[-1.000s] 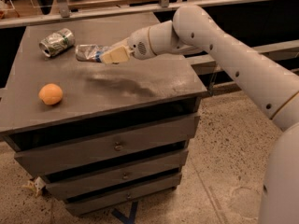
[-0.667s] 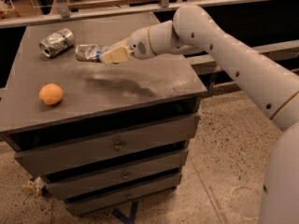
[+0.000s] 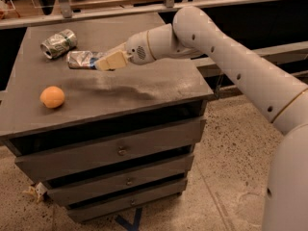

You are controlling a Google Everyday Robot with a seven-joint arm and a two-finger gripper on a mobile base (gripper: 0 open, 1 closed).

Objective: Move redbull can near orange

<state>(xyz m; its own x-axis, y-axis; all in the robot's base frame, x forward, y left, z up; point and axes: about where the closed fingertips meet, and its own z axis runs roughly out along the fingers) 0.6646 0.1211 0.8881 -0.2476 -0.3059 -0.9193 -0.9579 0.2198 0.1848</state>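
Next, my gripper lets go of the redbull can on its side on the dark cabinet top just behind the orange (image 3: 79, 79).
The redbull can (image 3: 80, 59) is slim, silver with blue patches and dented. It lies on its side, held in my gripper (image 3: 105, 61), which is shut on its right end just above the dark cabinet top (image 3: 144, 88). The orange (image 3: 52, 96) sits near the front left of the top, below and left of the can. My white arm reaches in from the right.
A fatter silver can with green markings (image 3: 58, 43) lies on its side at the back left, close behind the redbull can. The cabinet has three drawers (image 3: 120, 150) below. A railing and shelf run behind it. Speckled floor lies to the right.
The gripper and the can have moved a little to the left and toward the front. The gripper and the can have visibly moved a little to the left.
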